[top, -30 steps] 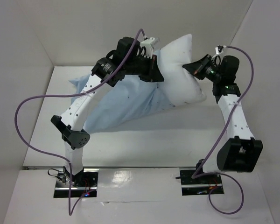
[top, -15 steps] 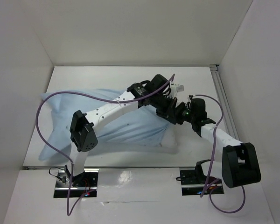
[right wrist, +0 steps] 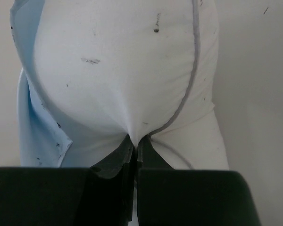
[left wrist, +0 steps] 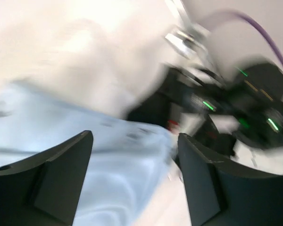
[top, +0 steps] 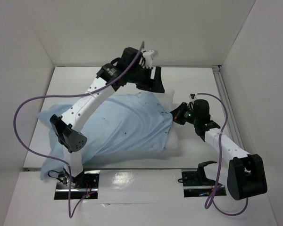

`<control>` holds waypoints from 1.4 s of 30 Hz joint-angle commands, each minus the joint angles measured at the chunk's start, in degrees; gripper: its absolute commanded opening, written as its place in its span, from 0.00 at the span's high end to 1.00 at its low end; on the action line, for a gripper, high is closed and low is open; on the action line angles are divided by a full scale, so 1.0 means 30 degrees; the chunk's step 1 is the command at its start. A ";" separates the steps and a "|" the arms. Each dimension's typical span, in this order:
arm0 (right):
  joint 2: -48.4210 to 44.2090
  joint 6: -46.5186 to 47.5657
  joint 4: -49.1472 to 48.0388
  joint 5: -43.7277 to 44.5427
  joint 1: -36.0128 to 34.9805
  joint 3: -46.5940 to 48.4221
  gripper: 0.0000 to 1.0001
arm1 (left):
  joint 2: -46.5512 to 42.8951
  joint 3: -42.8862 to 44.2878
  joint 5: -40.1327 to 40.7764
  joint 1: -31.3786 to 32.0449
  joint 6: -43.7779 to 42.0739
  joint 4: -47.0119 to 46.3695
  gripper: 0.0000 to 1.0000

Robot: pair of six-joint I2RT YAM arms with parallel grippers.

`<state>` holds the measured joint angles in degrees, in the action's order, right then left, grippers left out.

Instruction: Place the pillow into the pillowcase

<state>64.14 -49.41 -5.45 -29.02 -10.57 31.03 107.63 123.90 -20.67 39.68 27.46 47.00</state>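
My left gripper will grip the far end of the pillowcase's opening edge (top: 149, 94) (left wrist: 26, 92), where the white pillow bulges out of the pale blue pillowcase.
The pale blue pillowcase (top: 118, 122) lies wrinkled across the table, pulled over most of the white pillow (top: 172, 140), whose right end bulges out of it. My left gripper (top: 156, 84) hangs open above the far edge of the bundle. In the left wrist view nothing sits between its fingers (left wrist: 212, 183), and the pillowcase (left wrist: 85, 146) lies below them. My right gripper (top: 175, 114) is shut on a pinch of the pillow's fabric at the exposed end. The right wrist view shows that gripper (right wrist: 136, 143), the pillow (right wrist: 122, 56) and the pillowcase (right wrist: 33, 127) edge at the left.
White walls close in the table (top: 198, 80) at the back, left and right. A metal rail (top: 224, 94) runs along the right side. Purple cables (top: 28, 106) loop off both arms. A corner of the pillowcase hangs over the near left table edge.
The pillow and pillowcase came down from mid-air onto the table. My left gripper opened, let go and rose toward the back. My right gripper kept its pinch.
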 commanded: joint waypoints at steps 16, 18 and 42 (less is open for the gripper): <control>-0.0345 0.1528 0.1583 0.1058 -0.1253 0.0820 1.00 | 0.5518 0.2471 0.4047 -0.2065 0.0894 0.1031 1.00; -0.0140 0.1528 0.1583 0.1058 -0.1253 0.0820 1.00 | 0.4993 0.2732 0.3523 -0.2065 0.0719 0.1031 1.00; 0.1417 -0.0961 -0.2782 0.2260 -0.3274 0.2112 1.00 | 0.5340 0.5928 -0.9078 0.1128 0.4935 -0.8607 1.00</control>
<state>71.77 -49.08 -9.28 -23.14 -18.92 38.41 125.43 139.74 -38.54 41.69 37.60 31.94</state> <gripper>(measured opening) 0.023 0.033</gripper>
